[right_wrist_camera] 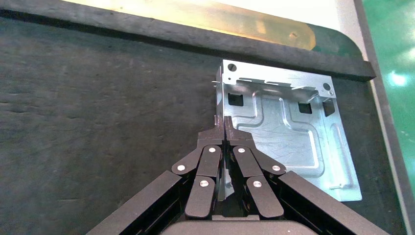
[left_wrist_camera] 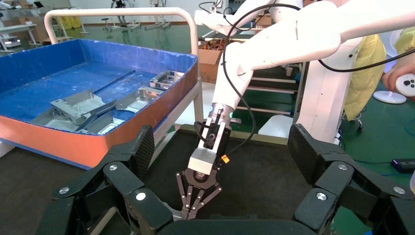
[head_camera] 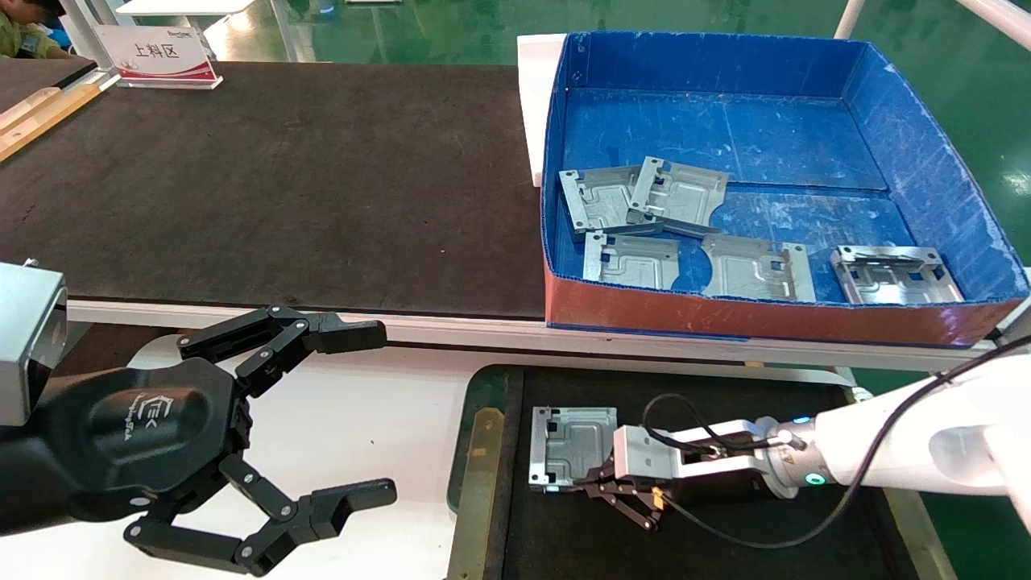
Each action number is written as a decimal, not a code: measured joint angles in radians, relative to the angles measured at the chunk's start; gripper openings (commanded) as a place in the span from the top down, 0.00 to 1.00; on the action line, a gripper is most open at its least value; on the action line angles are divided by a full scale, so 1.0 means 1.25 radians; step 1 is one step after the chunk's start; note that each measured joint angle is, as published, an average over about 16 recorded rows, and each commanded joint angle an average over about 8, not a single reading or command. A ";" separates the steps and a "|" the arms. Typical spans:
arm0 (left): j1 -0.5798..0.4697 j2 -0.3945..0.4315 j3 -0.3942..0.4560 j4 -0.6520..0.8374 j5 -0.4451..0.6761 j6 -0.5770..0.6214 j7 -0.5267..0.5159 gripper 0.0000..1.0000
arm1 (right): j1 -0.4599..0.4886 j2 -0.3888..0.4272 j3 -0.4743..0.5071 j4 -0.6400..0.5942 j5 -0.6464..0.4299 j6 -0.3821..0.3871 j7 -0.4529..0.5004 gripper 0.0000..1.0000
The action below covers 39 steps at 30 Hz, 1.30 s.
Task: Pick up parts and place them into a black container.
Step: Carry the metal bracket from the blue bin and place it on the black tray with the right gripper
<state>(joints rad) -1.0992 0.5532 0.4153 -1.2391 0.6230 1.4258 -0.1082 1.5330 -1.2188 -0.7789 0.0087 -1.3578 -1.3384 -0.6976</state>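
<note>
The robot's right gripper should release the silver-grey part in the black container's corner point(head_camera: 565, 429) point(right_wrist_camera: 307, 126) beside the brass rim.
One silver-grey part point(head_camera: 570, 441) point(right_wrist_camera: 288, 139) lies flat near the left end of the black container point(head_camera: 480, 471) point(right_wrist_camera: 98, 112), just inside its brass rim. My right gripper point(head_camera: 586, 485) point(right_wrist_camera: 224, 123) point(left_wrist_camera: 190, 211) reaches in low from the right. It is shut on the upright bent edge of this part, which stands pinched between the closed fingertips. Several more parts point(head_camera: 644, 197) lie in the blue box. My left gripper point(head_camera: 380, 411) point(left_wrist_camera: 221, 152) hangs open and empty at the lower left, over the white surface beside the container.
The deep blue box point(head_camera: 926, 121) with a red front stands on the table at the back right. A big black mat point(head_camera: 282, 185) covers the table to its left. A white sign point(head_camera: 157, 55) stands at the far left corner.
</note>
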 measured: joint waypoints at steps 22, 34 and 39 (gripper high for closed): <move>0.000 0.000 0.000 0.000 0.000 0.000 0.000 0.00 | 0.007 -0.024 0.004 -0.005 0.006 0.036 0.005 0.00; 0.000 0.000 0.000 0.000 0.000 0.000 0.000 0.00 | 0.029 0.015 0.016 0.009 0.024 -0.113 0.003 0.00; 0.000 0.000 0.000 0.000 0.000 0.000 0.000 0.00 | 0.035 0.039 0.027 0.033 0.047 -0.179 0.006 0.00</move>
<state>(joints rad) -1.0992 0.5532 0.4153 -1.2391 0.6230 1.4258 -0.1082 1.5762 -1.1698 -0.7457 0.0504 -1.2993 -1.5624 -0.6901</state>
